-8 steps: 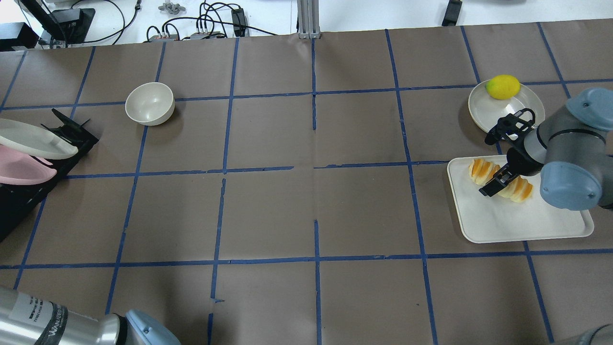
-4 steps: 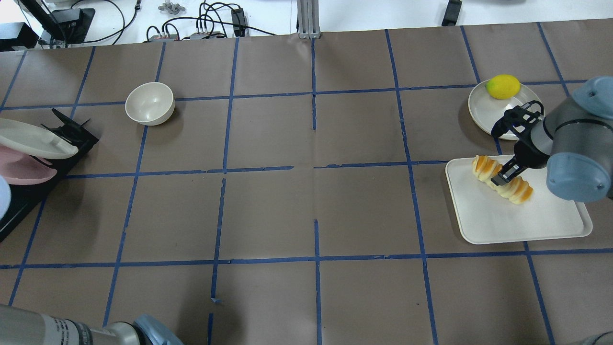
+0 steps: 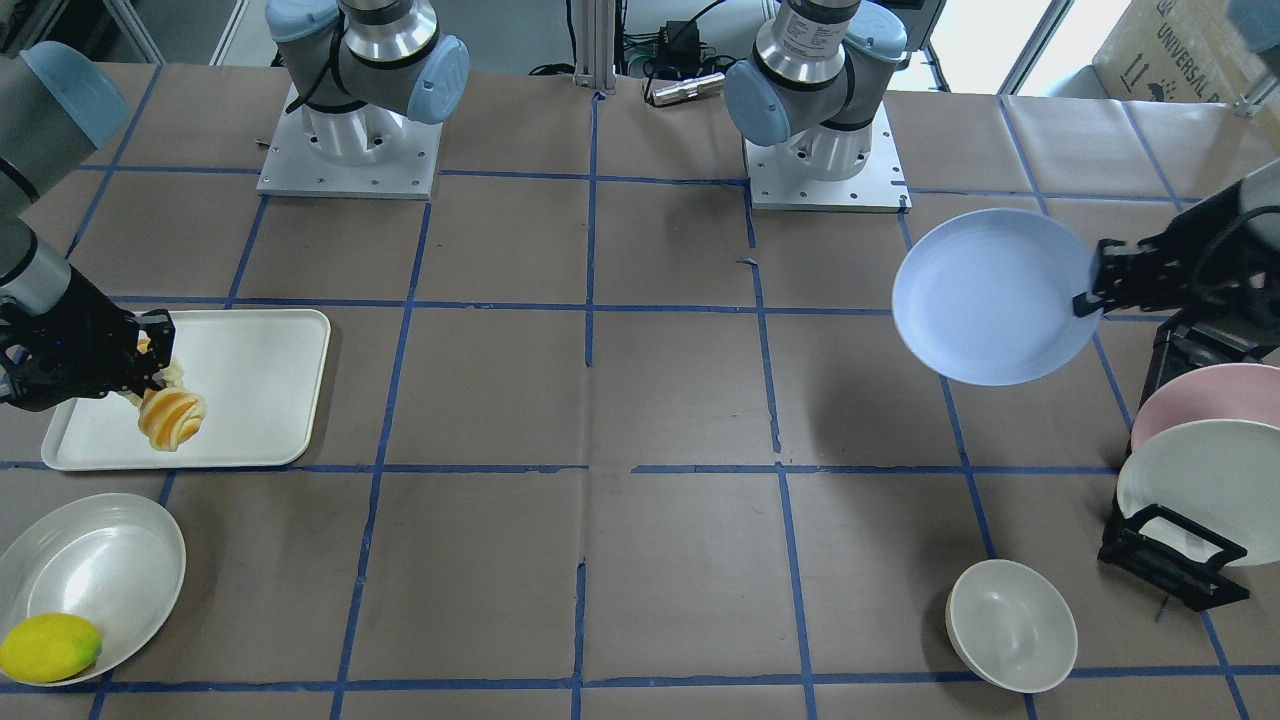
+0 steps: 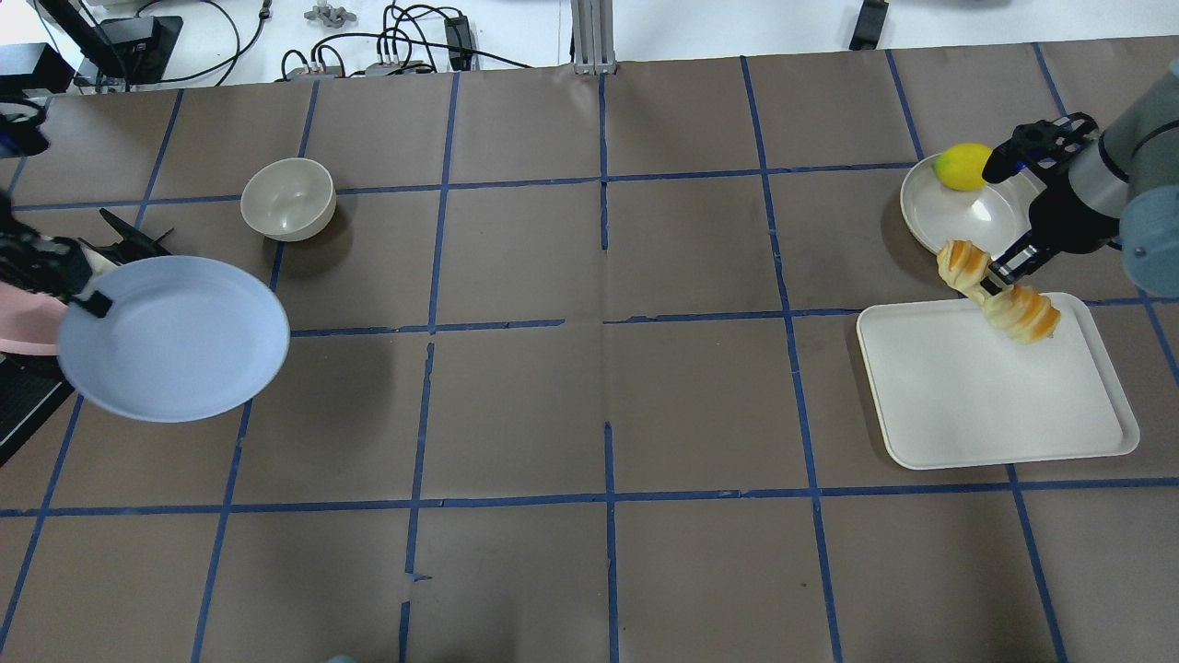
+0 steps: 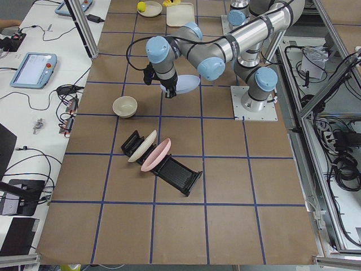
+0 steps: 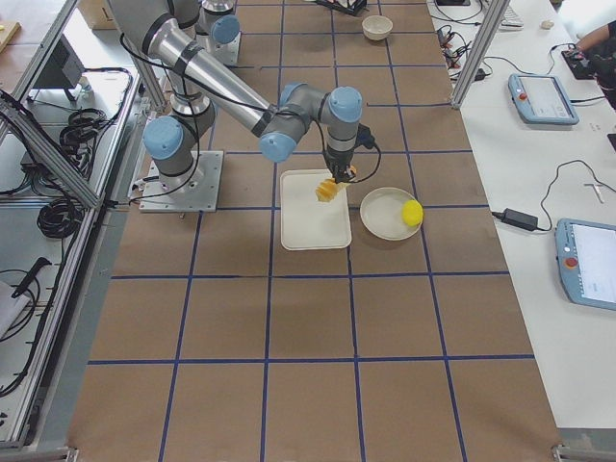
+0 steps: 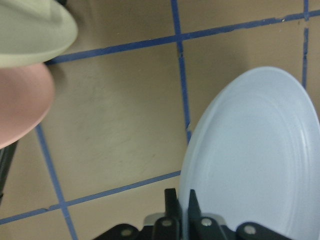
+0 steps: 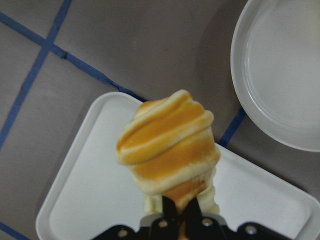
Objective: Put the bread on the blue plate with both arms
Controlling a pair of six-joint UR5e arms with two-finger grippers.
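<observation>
My left gripper is going to let go of the blue plate in the middle of the table, over the gap in the crosswise blue tape [image 3: 603, 458].
My right gripper [image 4: 993, 276] is shut on the bread [image 4: 999, 291], an orange-yellow roll with cream stripes, and holds it in the air over the far edge of the white tray [image 4: 995, 405]. The bread also shows in the front view [image 3: 170, 416] and the right wrist view [image 8: 167, 150]. My left gripper [image 4: 87, 296] is shut on the rim of the blue plate [image 4: 175, 339] and holds it tilted above the table at the left. The plate also shows in the front view [image 3: 985, 296] and the left wrist view [image 7: 255, 160].
A white plate [image 4: 967, 216] with a yellow lemon [image 4: 965, 166] lies beyond the tray. A cream bowl [image 4: 287, 198] stands far left. A black rack [image 3: 1170, 550] holds a pink plate [image 3: 1205, 395] and a white plate [image 3: 1200, 490].
My right gripper has lifted the bread off the tray and moved it toward the far edge. My left gripper has come into view holding the blue plate, away from the rack.
</observation>
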